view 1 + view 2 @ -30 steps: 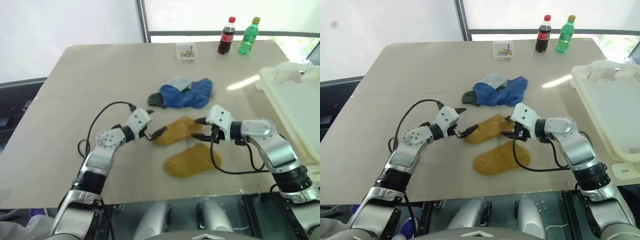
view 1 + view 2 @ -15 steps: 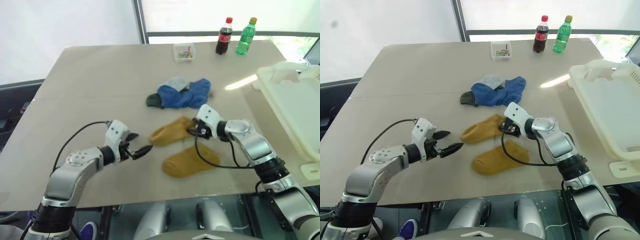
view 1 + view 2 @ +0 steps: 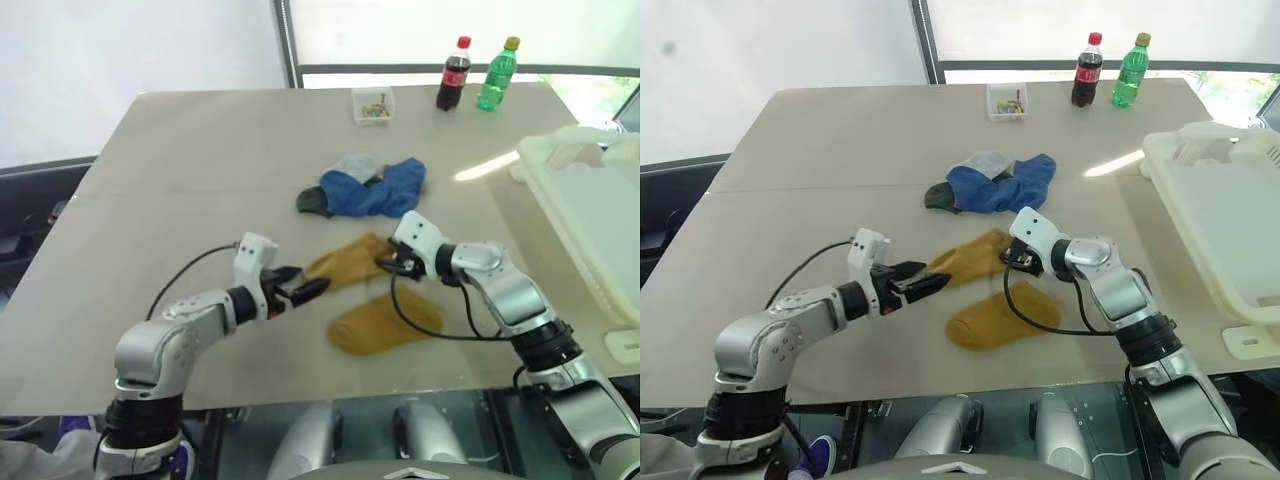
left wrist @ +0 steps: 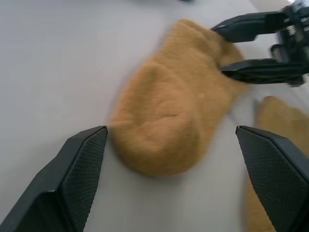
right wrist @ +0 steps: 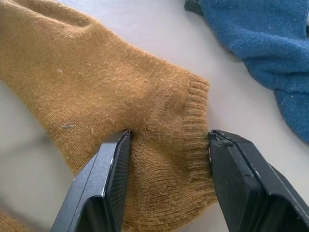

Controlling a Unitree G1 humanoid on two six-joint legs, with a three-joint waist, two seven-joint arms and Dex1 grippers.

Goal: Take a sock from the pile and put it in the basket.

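Observation:
The upper sock lies next to the lower sock, so the robot's right gripper should pinch the upper cuff (image 5: 189, 147) and its left gripper the toe to stack the pair.
The pile (image 3: 368, 187) of blue, grey and dark green socks lies mid-table. Two mustard socks lie nearer me: an upper sock (image 3: 345, 262) and a lower sock (image 3: 385, 320). My right gripper (image 3: 386, 263) is open, its fingers (image 5: 108, 179) straddling the upper sock's ribbed cuff (image 5: 195, 116) and resting against it. My left gripper (image 3: 303, 291) is open wide just short of that sock's toe (image 4: 164, 121), not touching it. The cream-white basket (image 3: 575, 140) stands at the table's right edge.
At the far edge stand a small clear box (image 3: 373, 104), a cola bottle (image 3: 453, 72) and a green bottle (image 3: 497, 72). Black cables loop from both wrists over the table near the socks.
My left gripper pulled back from the upper mustard sock's toe and rolled over, and now points at the toe from a little farther off. My right gripper sank onto the cuff.

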